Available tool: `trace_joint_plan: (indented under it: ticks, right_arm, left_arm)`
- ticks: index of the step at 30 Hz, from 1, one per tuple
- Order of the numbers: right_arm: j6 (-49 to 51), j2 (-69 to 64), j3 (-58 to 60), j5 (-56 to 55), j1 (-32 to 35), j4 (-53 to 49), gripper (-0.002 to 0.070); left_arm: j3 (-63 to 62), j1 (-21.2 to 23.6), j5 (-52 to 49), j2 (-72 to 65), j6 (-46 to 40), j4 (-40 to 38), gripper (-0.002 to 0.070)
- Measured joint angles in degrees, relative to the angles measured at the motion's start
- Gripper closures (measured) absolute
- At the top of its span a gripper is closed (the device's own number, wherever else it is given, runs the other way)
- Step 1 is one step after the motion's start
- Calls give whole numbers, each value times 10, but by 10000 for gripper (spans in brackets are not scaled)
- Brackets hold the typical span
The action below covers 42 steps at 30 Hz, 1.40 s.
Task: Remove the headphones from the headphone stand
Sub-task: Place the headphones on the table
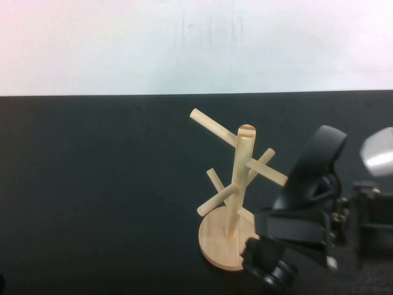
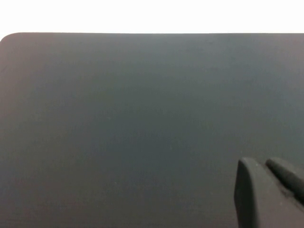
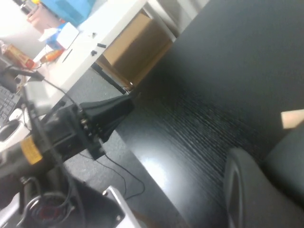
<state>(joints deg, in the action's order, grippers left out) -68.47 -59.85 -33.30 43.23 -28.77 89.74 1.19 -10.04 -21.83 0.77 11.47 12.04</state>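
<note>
Next, I set the black headphones down on the black table [image 1: 347, 220] beside the headphone stand's disc base, under my right gripper's arm.
The light wooden headphone stand [image 1: 236, 184] stands upright on the black table, right of centre. The black headphones [image 1: 316, 166] hang tilted just to its right, headband up and earcups [image 1: 273, 264] low near the disc base, beside the tip of the stand's right peg [image 1: 270, 174]. My right gripper [image 1: 333, 236] is shut on the headband from the right. In the right wrist view one of its fingers [image 3: 242, 190] lies against the dark headband [image 3: 289, 159], with a peg tip [image 3: 293, 118] close by. My left gripper [image 2: 260, 164] is shut and empty over bare table, out of the high view.
The black table [image 1: 98, 184] stretches to the left of the stand, with a white wall behind. The right wrist view shows the table's edge, a cardboard box [image 3: 135, 47] on the floor, cables and a white desk beyond.
</note>
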Motion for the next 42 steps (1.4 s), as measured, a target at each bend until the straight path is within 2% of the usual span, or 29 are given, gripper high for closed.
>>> trace_joint_plan:
  ticks: [3, 6, 13, 17, 20, 23, 27, 33, 36, 40, 42]
  right_arm:
    - [67, 45, 0, 0, 0, -70, 622]
    - [178, 95, 0, 4, 0, -189, 622]
    - [570, 192, 2, 24, 0, -580, 622]
    - [795, 205, 3, 24, 0, -801, 622]
    - [900, 175, 3, 24, 0, -885, 622]
    - [964, 121, 3, -4, 0, -913, 622]
    - [1009, 24, 3, -93, 7, -903, 622]
    - [984, -142, -3, -243, 65, -785, 622]
    - [888, -217, -26, -261, 96, -701, 622]
    - [706, -289, -80, -228, 107, -601, 622]
    - [667, -315, -102, -218, 108, -573, 622]
  left_arm:
    - [0, 0, 0, 0, 0, 0, 673]
    - [0, 0, 0, 0, 0, 0, 673]
    - [0, 0, 0, 0, 0, 0, 673]
    - [0, 0, 0, 0, 0, 0, 673]
    - [0, 0, 0, 0, 0, 0, 673]
    - [0, 0, 0, 0, 0, 0, 673]
    - [0, 0, 0, 0, 0, 0, 673]
    - [0, 0, 0, 0, 0, 0, 673]
    - [0, 0, 1, 0, 0, 0, 673]
    - [0, 0, 1, 0, 0, 0, 673]
    - [0, 0, 1, 0, 0, 0, 673]
